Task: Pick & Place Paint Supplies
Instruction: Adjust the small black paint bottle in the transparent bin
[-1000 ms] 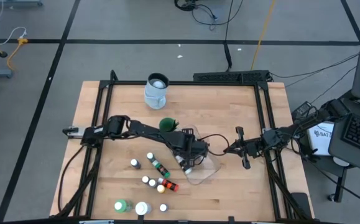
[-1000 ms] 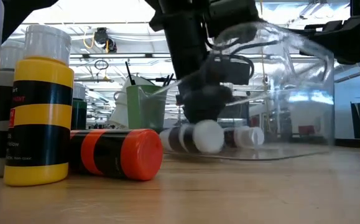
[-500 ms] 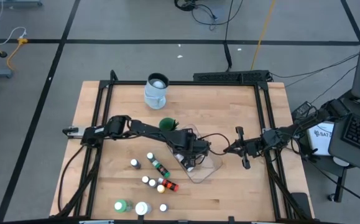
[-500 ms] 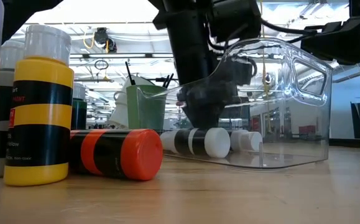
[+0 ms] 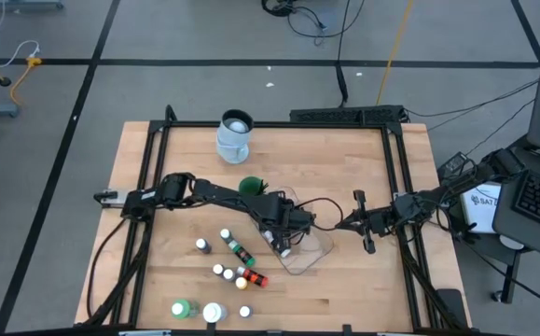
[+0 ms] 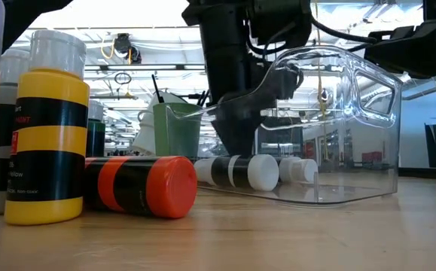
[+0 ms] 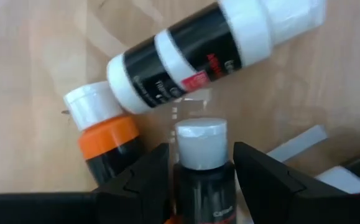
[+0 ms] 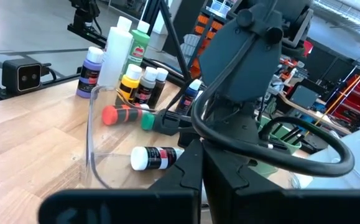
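The fingers of my left gripper are by the black bottle's white cap. Next, I open them and grip the bottle farther down its body (image 7: 206, 208) before I lift it.
My left gripper (image 5: 286, 239) reaches down into the clear tub (image 5: 314, 252) and is shut on a black paint bottle (image 7: 202, 177) with a white cap. Under it, on the tub's floor, lie a black-and-white striped bottle (image 7: 198, 53) and an orange bottle (image 7: 102, 134); the low view shows the striped bottle (image 6: 236, 172) on its side. More paint bottles (image 5: 229, 273) stand and lie on the wood left of the tub. My right gripper (image 5: 344, 224) waits shut, level, just right of the tub. My left gripper pinches the black bottle's body (image 7: 183, 186) between its two fingers, which lie along the bottle. The fingers come steeply from above. The bottle's white cap (image 7: 199, 144) points down past the fingertips, over the bottles on the tub floor.
A pale jug (image 5: 234, 133) stands at the far edge, and a green pot with brushes (image 5: 249, 187) stands behind the tub. A green bottle (image 5: 181, 308) and a white jar (image 5: 214, 313) stand at the near edge. A yellow bottle (image 6: 48, 143) and an orange one (image 6: 142, 184) sit close to the low camera.
My left gripper has risen a little from the tub's floor and tipped slightly, its fingers at the same gap. The striped bottle under it has shifted a little toward the table's right edge, and the tub has rocked and settled.
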Motion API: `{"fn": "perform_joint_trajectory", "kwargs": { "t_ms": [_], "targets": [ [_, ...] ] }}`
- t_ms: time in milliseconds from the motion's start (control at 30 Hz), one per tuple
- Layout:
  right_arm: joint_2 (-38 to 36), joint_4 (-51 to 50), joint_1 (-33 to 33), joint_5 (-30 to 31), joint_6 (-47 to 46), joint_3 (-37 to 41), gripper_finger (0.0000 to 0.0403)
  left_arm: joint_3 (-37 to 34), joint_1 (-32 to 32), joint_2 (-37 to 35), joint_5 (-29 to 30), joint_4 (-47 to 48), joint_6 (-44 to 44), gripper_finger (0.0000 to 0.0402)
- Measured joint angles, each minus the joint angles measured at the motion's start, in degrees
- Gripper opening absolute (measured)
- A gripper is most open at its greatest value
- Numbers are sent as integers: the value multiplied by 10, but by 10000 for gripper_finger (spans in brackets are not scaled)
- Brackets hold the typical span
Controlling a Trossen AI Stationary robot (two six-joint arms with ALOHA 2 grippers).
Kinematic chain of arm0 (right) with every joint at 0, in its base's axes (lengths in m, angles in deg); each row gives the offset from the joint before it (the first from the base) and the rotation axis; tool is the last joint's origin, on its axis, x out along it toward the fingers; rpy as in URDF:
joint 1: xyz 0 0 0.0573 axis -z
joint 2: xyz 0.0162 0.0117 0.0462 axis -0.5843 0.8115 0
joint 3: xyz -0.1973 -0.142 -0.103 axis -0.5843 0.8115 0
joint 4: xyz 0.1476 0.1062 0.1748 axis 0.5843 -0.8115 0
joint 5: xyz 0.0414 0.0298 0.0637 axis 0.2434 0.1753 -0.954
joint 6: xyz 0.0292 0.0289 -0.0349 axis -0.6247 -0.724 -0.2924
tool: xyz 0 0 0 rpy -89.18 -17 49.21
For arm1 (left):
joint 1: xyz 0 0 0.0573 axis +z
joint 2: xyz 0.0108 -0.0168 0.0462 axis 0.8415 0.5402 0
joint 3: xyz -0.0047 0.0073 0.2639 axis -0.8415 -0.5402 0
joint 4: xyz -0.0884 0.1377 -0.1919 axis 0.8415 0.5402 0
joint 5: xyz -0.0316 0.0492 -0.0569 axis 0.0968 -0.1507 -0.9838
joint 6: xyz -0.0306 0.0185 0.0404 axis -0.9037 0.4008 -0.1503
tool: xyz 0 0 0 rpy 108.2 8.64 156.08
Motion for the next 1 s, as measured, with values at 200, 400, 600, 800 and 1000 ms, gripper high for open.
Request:
{"fn": "perform_joint_trajectory", "kwargs": {
  "t_ms": [200, 400, 600, 800, 1000],
  "targets": [
    [0, 0, 0, 0, 0, 0, 0, -1, 2, 0, 2, -1, -1, 184],
    [0, 0, 0, 0, 0, 0, 0, -1, 3, 0, 1, -2, 1, 165],
    [0, 0, 0, 0, 0, 0, 0, -1, 3, 0, 0, -4, 6, 82],
    [0, 1, 0, 0, 0, 0, 0, -1, 4, -3, 0, -4, 12, 43],
    [0, 1, 0, 0, 0, 0, 0, -1, 4, -3, -5, -2, 25, 7]
  ]
}}
